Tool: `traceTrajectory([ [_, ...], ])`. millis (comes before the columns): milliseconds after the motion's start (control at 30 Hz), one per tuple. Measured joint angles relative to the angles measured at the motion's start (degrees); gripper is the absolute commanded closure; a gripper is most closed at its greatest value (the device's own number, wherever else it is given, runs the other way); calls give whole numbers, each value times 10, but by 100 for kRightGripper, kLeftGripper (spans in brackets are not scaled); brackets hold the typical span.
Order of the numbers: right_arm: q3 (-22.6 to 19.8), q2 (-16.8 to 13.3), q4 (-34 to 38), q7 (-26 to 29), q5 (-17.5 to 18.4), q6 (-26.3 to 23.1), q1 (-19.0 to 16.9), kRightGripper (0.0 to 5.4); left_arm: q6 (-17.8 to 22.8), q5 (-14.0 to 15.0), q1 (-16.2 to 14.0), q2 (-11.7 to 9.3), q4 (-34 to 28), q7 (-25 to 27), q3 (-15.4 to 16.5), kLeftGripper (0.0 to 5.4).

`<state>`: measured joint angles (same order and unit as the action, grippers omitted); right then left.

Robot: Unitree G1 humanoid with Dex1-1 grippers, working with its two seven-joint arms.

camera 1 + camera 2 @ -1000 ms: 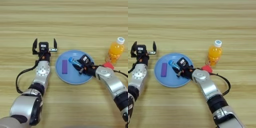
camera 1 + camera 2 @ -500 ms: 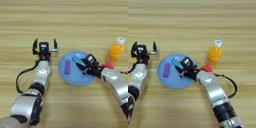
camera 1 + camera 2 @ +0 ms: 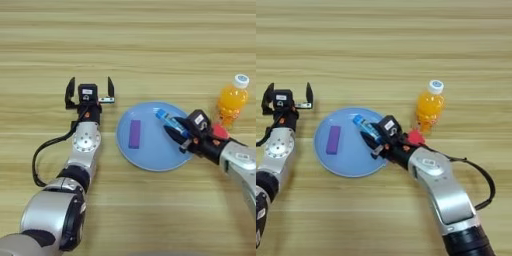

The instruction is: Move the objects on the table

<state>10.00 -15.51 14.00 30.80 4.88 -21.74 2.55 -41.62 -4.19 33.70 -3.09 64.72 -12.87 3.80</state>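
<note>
The blue tube will go down from my right gripper onto the bare table (image 3: 248,133), and it will lie there beside the foot of the orange-drink bottle.
A blue tube (image 3: 166,118) sits tilted over the right side of the blue plate (image 3: 150,156), with my right gripper (image 3: 176,136) shut on it. Flat on the plate's left half lies a purple block (image 3: 134,134). Just behind the right wrist is the red cube (image 3: 219,131), partly hidden by it. An orange-drink bottle (image 3: 231,101) with a white cap stands upright at the far right of the wooden table (image 3: 150,45). Left of the plate, my left gripper (image 3: 89,91) rests open and holds nothing.
A black cable (image 3: 45,150) loops beside the left forearm. Another black cable (image 3: 483,180) curves off the right arm.
My right gripper has carried the blue tube to the right across the plate. The plate and purple block slid slightly right. The left arm has stayed still.
</note>
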Motion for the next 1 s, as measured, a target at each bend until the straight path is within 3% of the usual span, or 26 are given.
traceTrajectory([
  [500, -109, -51, 39, -16, 35, -1, -88, 398, 0, 0, 0, 0, 0, -3, 0, 0],
  [600, -150, -60, 43, -20, 49, -1, -107, 398, 1, 0, 1, 0, 0, -3, 0, 0],
  [833, -222, -73, 25, -32, 68, 10, -124, 398, 1, 0, 4, 0, 0, -3, 0, 0],
  [1000, -245, -80, -35, -42, 66, 32, -120, 398, 1, 0, 4, 0, 0, -3, 0, 0],
])
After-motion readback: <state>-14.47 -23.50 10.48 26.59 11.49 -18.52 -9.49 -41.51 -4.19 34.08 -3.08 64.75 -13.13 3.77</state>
